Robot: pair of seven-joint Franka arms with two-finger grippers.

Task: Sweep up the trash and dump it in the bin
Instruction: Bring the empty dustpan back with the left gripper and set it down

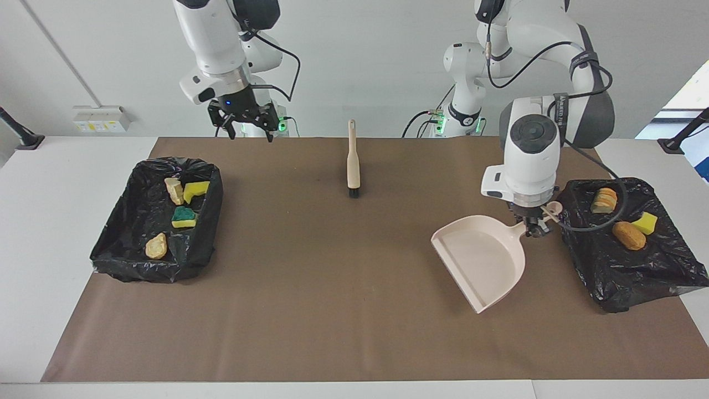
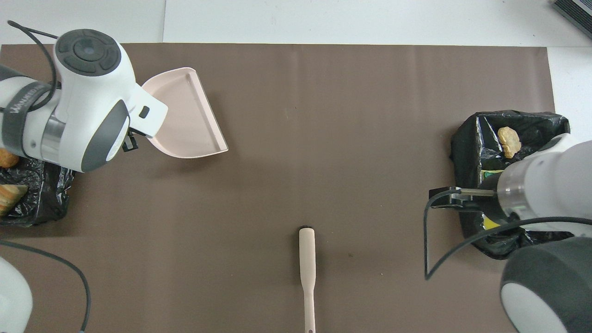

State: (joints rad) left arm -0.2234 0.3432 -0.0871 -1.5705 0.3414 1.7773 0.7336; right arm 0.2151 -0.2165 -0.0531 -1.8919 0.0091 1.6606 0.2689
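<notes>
Next, I release the pink-beige dustpan, now tilted low over the mat, with my left gripper on the bare brown mat (image 2: 299, 138) beyond the brush's dark tip.
My left gripper (image 1: 535, 228) is shut on the handle of the pink-beige dustpan (image 1: 482, 260), holding it tilted low over the mat beside the bin (image 1: 609, 277) at the left arm's end. That bin holds trash: a croissant-like lump (image 1: 604, 200), a brown bread lump (image 1: 628, 235) and a yellow sponge bit (image 1: 644, 223). The dustpan (image 2: 189, 115) looks empty. My right gripper (image 1: 246, 123) hangs open and holds nothing, raised over the mat's robot-side edge near the other bin (image 1: 127, 221). The wooden-handled brush (image 1: 353, 166) lies on the mat between the arms.
The bin at the right arm's end holds several trash pieces, among them a beige chunk (image 2: 508, 141) and a green-topped sponge (image 1: 183, 217). The right arm covers much of that bin in the overhead view. A brown mat (image 1: 332, 288) covers the table.
</notes>
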